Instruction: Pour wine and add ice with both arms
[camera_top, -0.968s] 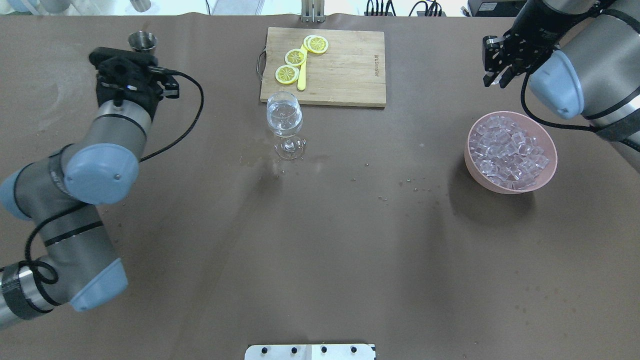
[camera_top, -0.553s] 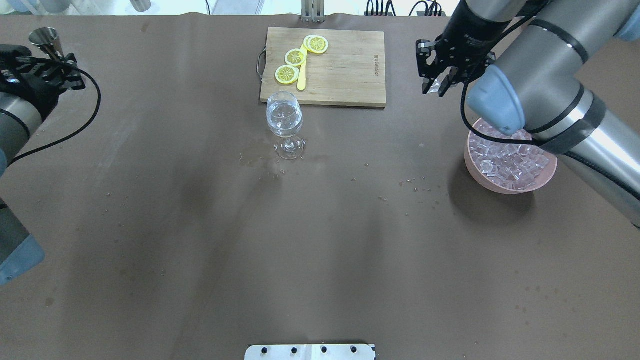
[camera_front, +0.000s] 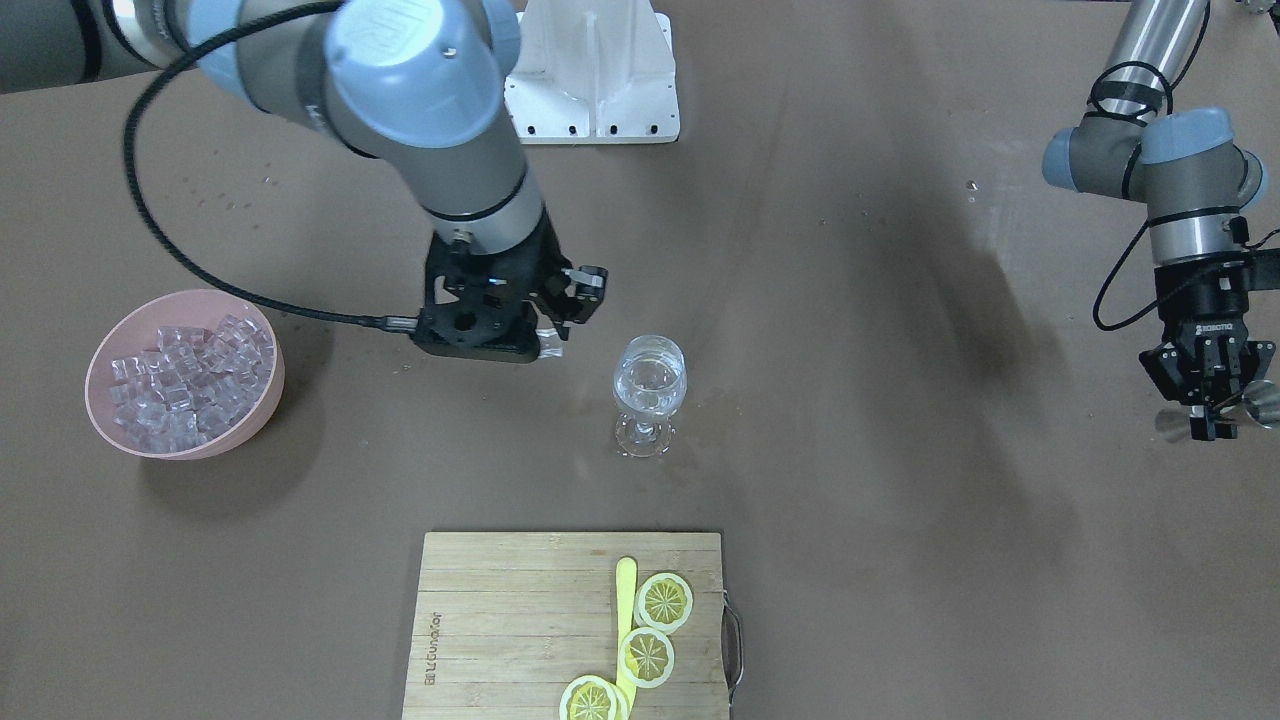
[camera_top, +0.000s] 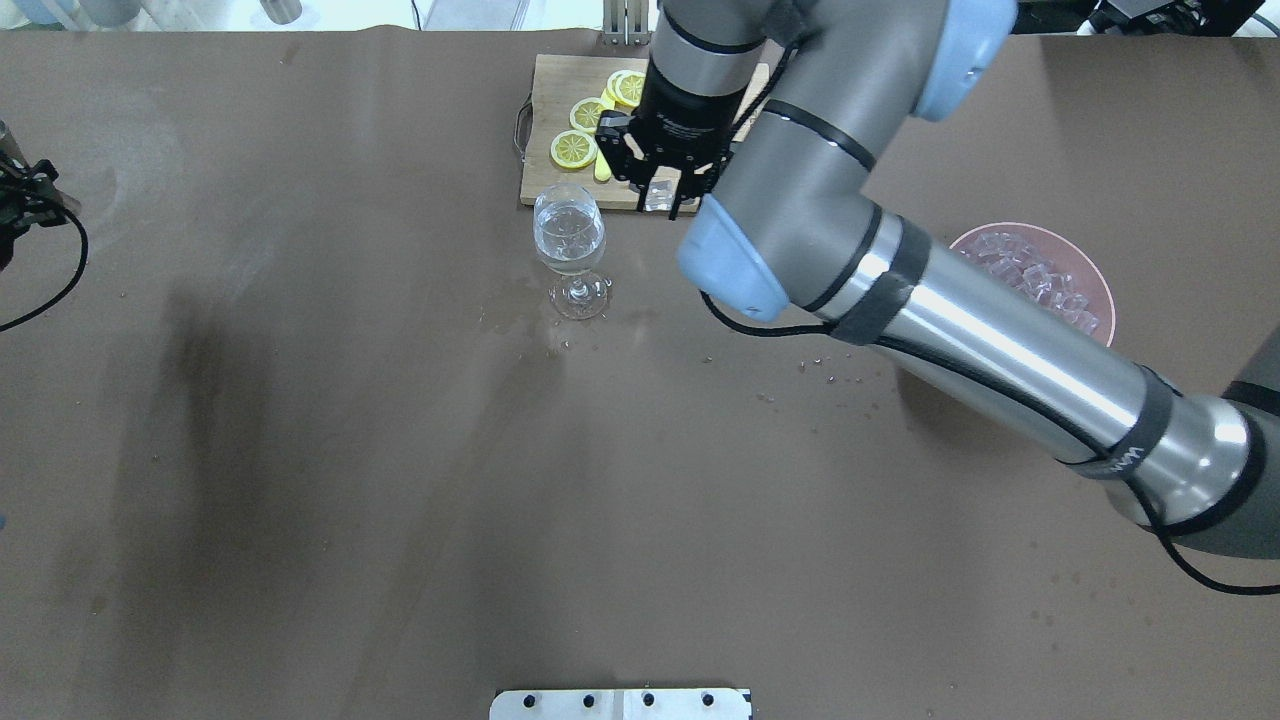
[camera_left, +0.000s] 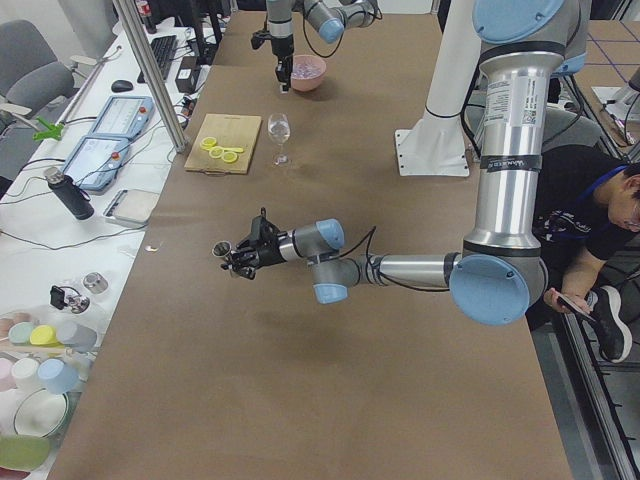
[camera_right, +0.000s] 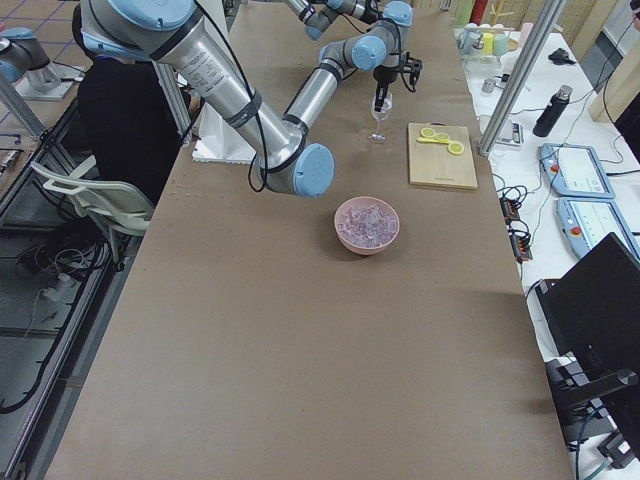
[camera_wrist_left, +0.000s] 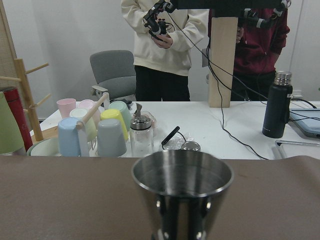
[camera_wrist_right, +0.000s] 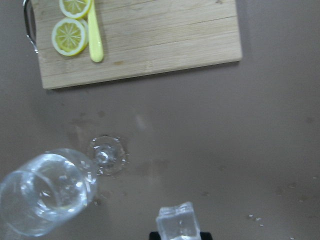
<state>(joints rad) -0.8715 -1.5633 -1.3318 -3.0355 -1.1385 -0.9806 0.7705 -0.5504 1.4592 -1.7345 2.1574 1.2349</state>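
Note:
My right gripper is going to let go of the ice cube above the rim of the wine glass (camera_front: 653, 385) (camera_wrist_right: 56, 187), so that it goes into the clear wine.
A wine glass (camera_top: 570, 240) stands mid-table, also in the front view (camera_front: 650, 390), with a little clear wine (camera_front: 650, 398) in its bowl. My right gripper (camera_top: 661, 200) is shut on one ice cube (camera_top: 656, 197) and hangs just right of the glass, over the bare table short of the board. In the right wrist view the cube (camera_wrist_right: 178, 223) is right of the glass rim (camera_wrist_right: 42, 197). My left gripper (camera_front: 1213, 405) is shut on a steel jigger (camera_front: 1262, 405) at the table's far left, and the jigger shows at the bottom middle of the left wrist view (camera_wrist_left: 182, 185). A pink bowl (camera_top: 1105, 300) holds the ice (camera_front: 185, 375).
A wooden cutting board (camera_front: 500, 620) with lemon slices (camera_front: 665, 600) and a yellow knife lies beyond the glass. Water drops spot the brown table around the glass foot (camera_top: 578, 300). The white base block (camera_front: 595, 70) stands at the robot's side.
My right arm has swung left from above the ice bowl to beside the glass, carrying the cube. My left arm has moved left with the jigger.

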